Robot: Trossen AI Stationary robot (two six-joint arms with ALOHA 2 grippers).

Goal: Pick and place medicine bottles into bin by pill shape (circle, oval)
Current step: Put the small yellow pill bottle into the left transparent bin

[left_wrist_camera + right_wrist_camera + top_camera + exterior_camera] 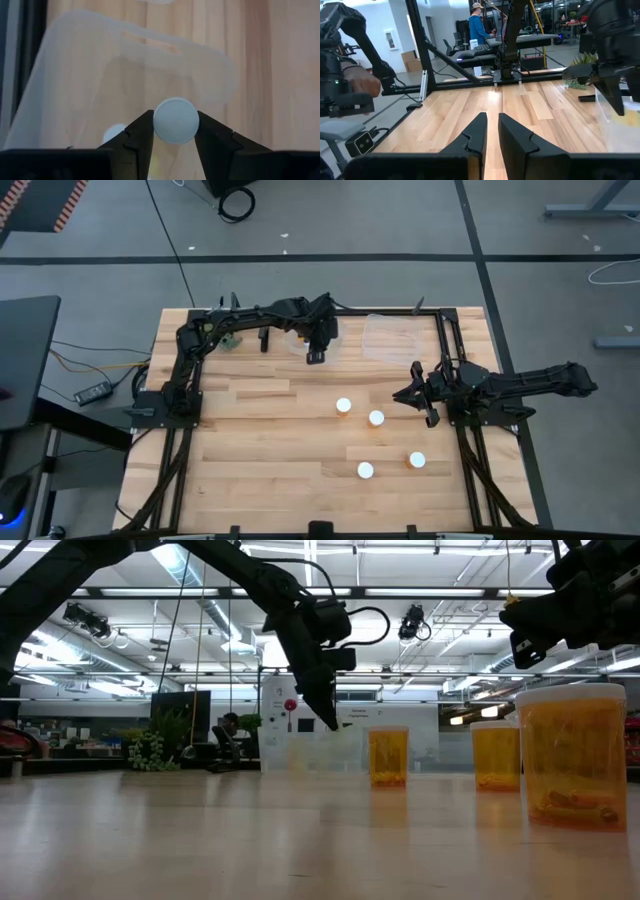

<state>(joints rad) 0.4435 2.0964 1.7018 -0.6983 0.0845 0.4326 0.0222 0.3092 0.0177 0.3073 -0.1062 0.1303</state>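
Observation:
Next, my left gripper releases the medicine bottle inside the clear bin (314, 348) (160, 131) below it, next to the other white cap.
My left gripper (314, 350) hangs over the left of two clear plastic bins (90, 75) at the table's far side and is shut on a small medicine bottle, of which only the round white cap (175, 120) shows. Another white cap (114, 133) lies inside that bin. Several amber bottles with white caps stand upright on the table: (344, 405), (376, 418), (417, 460), (366, 470). My right gripper (403, 394) waits part open and empty at the table's right, just right of the bottles. My left gripper pinches the bottle's white cap by its ribbed rim (195, 122) between the two fingertips (142, 127), one on each side. The fingers point down from above. The bottle is lifted clear, above the open bin; its amber body is hidden under the cap.
A second clear bin (390, 336) sits to the right of the first. A small green plant (230, 340) stands at the far left by the left arm's base. Dark frame rails run along the table's left, right and far sides. Bare wood (260, 450) lies at the near left.

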